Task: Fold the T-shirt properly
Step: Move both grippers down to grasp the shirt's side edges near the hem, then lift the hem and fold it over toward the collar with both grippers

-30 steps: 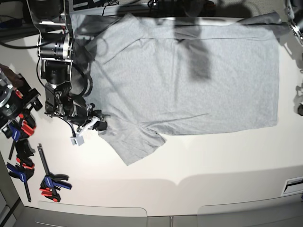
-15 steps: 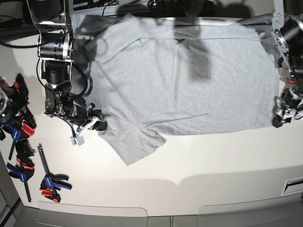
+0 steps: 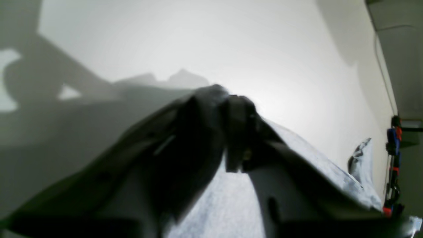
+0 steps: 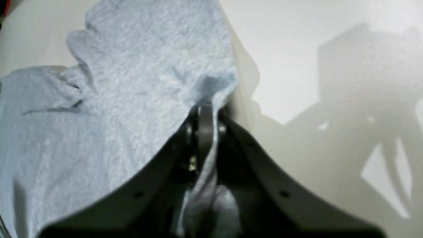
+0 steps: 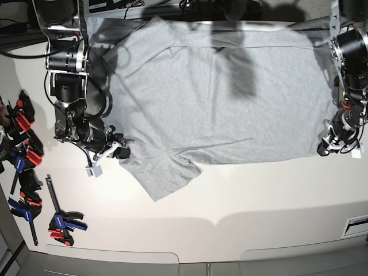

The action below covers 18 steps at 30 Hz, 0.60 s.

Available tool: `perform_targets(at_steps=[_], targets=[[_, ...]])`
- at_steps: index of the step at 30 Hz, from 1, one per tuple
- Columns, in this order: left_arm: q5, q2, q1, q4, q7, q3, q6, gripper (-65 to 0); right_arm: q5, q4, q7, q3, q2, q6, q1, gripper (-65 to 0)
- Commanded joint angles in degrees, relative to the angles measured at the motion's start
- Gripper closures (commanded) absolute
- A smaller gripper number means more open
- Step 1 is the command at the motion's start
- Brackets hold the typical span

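Next, my right gripper lets go of the pinched fabric farther back from the clamps, where it will let go at the T-shirt's side edge [image 5: 98, 102].
The light grey T-shirt [image 5: 218, 92] lies on the white table [image 5: 259, 201], plain side up, with its far side folded over and one sleeve pointing toward the front edge. My right gripper [image 5: 119, 150] sits at the shirt's left edge beside that sleeve. In the right wrist view it [image 4: 205, 110] is shut, with a fold of the fabric [image 4: 132, 82] pinched between its fingers. My left gripper [image 5: 326, 148] is at the shirt's lower right hem corner. Its fingers [image 3: 205, 109] meet at the tips, and the cloth [image 3: 224, 205] rises up to them.
Several red, blue and black clamps [image 5: 26, 172] lie along the table's left side, one of them [image 5: 63, 221] near the front. A small white block [image 5: 94, 170] hangs by the right gripper. The same clamps [image 3: 393, 165] show far off in the left wrist view.
My left arm has come in from the right edge down to the shirt's hem corner, and its jaws have closed. The right arm has stayed put, holding the shirt.
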<state>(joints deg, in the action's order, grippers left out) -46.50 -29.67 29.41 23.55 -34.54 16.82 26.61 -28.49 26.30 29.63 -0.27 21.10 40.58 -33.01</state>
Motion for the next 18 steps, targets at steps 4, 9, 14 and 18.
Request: perform_targets(at_steps=[4, 9, 14, 18], targets=[[-0.04, -0.94, 1.38, 0.44, -0.35, -0.04, 0.02, -0.9, 1.36, 0.31, 1.31, -0.07, 0.63, -0.58, -1.09, 0.0], [-0.09, -2.16, 1.38, 0.44, -0.46, -0.04, 5.53, 0.0, -3.37, 0.63, 1.81, -0.07, 1.18, -0.58, -1.09, 0.0], [-3.56, -4.98, 1.03, 0.44, -1.90, -0.04, 9.90, 0.0, -9.64, 2.97, 5.55, -0.07, 3.50, -0.58, -1.09, 0.0], [-8.50, -6.80, 0.90, 0.44, -6.38, -0.04, 13.39, 0.0, -16.96, 4.74, 11.39, -0.07, 6.25, -0.58, -1.07, 0.0]])
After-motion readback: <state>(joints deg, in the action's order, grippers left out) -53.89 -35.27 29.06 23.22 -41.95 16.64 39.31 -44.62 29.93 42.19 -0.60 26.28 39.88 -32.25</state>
